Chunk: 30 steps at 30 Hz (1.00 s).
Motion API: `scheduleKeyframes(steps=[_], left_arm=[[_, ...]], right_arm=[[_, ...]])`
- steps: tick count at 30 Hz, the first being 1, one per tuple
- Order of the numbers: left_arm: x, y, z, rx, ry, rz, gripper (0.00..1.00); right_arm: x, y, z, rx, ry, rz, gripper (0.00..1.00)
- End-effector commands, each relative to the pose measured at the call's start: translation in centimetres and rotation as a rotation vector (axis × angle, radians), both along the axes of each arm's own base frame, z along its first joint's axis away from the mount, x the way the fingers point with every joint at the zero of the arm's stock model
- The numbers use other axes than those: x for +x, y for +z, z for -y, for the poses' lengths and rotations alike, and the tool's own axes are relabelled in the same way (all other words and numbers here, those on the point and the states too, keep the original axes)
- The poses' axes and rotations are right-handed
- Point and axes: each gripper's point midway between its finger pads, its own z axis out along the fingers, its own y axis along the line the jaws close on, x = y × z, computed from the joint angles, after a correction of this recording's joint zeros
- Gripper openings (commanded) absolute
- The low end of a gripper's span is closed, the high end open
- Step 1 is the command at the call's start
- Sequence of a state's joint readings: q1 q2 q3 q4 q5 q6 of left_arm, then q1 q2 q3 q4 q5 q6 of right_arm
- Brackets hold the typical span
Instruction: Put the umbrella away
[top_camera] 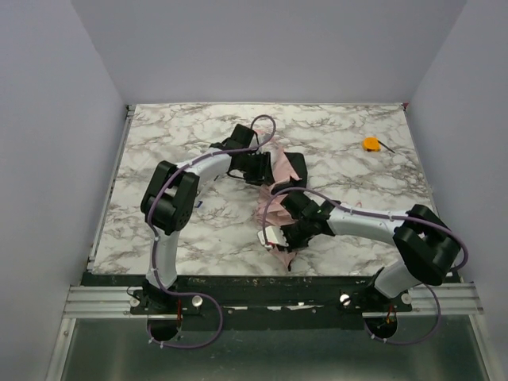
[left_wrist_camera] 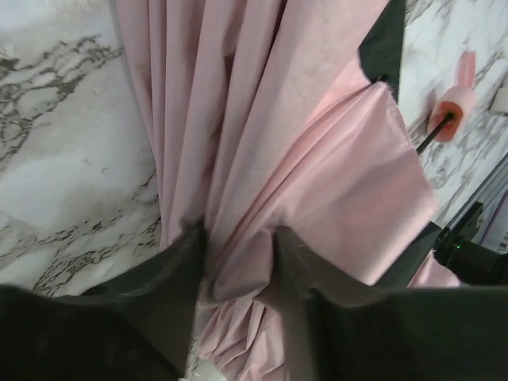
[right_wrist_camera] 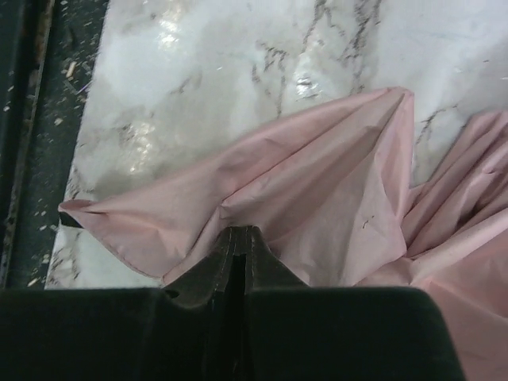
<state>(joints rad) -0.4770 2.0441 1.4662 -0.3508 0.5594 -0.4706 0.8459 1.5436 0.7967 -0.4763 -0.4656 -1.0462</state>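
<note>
Next, I open my right gripper, as it pinches just a loose panel at the canopy's near end, then move it inward and close it around the thicker bunched folds [right_wrist_camera: 452,210].
The pale pink umbrella [top_camera: 276,208] lies loosely spread on the marble table [top_camera: 175,143] between my two grippers. My left gripper [top_camera: 259,167] is at the far end of the fabric. In the left wrist view its fingers [left_wrist_camera: 189,262] close around a gathered bunch of canopy folds [left_wrist_camera: 262,143]. My right gripper [top_camera: 290,230] is at the near end. In the right wrist view its jaws [right_wrist_camera: 240,232] are shut, and the pink canopy panel [right_wrist_camera: 317,198] puckers at their tips.
A small orange object [top_camera: 371,144] with a thin black stem lies at the far right of the table. In the left wrist view the small orange object with its thin black stem lies beside the fabric. The table's dark near edge [right_wrist_camera: 24,159] is close to the right gripper.
</note>
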Motion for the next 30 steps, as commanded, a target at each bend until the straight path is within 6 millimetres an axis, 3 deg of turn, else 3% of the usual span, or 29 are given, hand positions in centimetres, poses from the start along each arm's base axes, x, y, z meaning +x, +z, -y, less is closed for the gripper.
scheduleKeyframes(steps=[1,5,9,16,19,21,26,30], left_arm=[[-2.2,-1.3,0.6,0.017,-0.092,-0.070,0.32],[-4.9,-2.0,0.4,0.046,-0.141,-0.119,0.20],[-8.3,-2.5,0.2,0.055,-0.179,-0.156,0.18],[-10.9,-3.5,0.8,0.061,-0.228,-0.199,0.17],[-10.2,-3.2,1.0,0.066,-0.203,-0.176,0.18],[-9.2,-2.6,0.8,0.069,-0.167,-0.147,0.20],[-6.5,-0.5,0.5,0.044,-0.085,-0.086,0.25],[-5.5,0.2,0.7,0.027,-0.071,-0.082,0.26]], right_arm=[[3.1,-2.4,0.7,-0.062,-0.086,0.169,0.05],[7.2,-1.5,0.5,-0.049,-0.227,0.346,0.04],[10.4,-0.7,1.2,-0.078,-0.304,0.487,0.04],[11.8,-1.6,2.3,-0.116,-0.260,0.477,0.11],[11.0,-1.3,1.7,-0.095,-0.229,0.399,0.19],[8.9,-0.3,1.1,-0.073,-0.178,0.290,0.26],[2.6,5.2,-0.7,0.030,-0.053,-0.020,0.55],[-0.8,8.8,-0.5,0.076,-0.034,-0.162,0.62]])
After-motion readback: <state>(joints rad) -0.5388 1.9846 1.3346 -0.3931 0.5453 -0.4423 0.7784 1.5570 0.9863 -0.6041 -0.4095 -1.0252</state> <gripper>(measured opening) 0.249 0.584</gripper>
